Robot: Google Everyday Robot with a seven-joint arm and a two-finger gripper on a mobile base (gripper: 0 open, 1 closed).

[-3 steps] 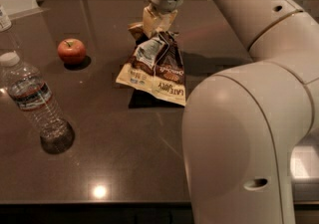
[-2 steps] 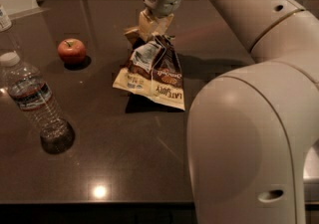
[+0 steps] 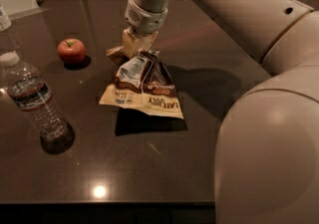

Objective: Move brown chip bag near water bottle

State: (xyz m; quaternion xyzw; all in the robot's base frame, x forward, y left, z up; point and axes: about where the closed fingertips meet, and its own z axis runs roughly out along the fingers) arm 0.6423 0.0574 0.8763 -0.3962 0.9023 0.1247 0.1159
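The brown chip bag will be released on the table (image 3: 109,126) close beside the water bottle, in front of the apple.
The brown chip bag (image 3: 144,88) hangs from its top edge, lifted off the dark table, with its "LATE JULY" end lowest and a shadow beneath it. My gripper (image 3: 133,49) is above the bag's top and shut on it. The water bottle (image 3: 36,103) stands upright at the left of the table, clear and ribbed with a white cap and a dark label. The bag is to the right of the bottle, with a stretch of table between them.
A red apple (image 3: 71,51) sits on the table behind the bottle and left of the bag. My arm (image 3: 259,29) spans the upper right and its large body fills the lower right. The table's front edge (image 3: 99,202) runs along the bottom.
The gripper has moved left toward the bottle, carrying the chip bag with it. The bottle and apple have not moved.
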